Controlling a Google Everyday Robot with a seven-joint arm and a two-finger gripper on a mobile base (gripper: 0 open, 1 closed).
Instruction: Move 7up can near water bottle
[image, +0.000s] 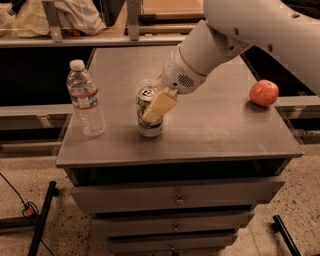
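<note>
My gripper will let go of the 7up can on the grey table top close beside the water bottle (128, 132), toward the fruit's side.
The 7up can (149, 128) stands upright near the front middle of the grey table top (220, 130). My gripper (151, 111) reaches down from the upper right and is shut on the can, with one cream finger (159, 106) across its front side. The other finger is hidden behind the can. The water bottle (86, 100), clear with a white cap, stands upright at the table's left edge, about a can's width to the left of the can.
A round red-orange fruit (264, 93) lies at the table's right edge. The table is a cabinet with drawers (175, 200) below. Shelving and cloth stand behind it. A cable and black stand legs (42, 220) lie on the floor at left.
</note>
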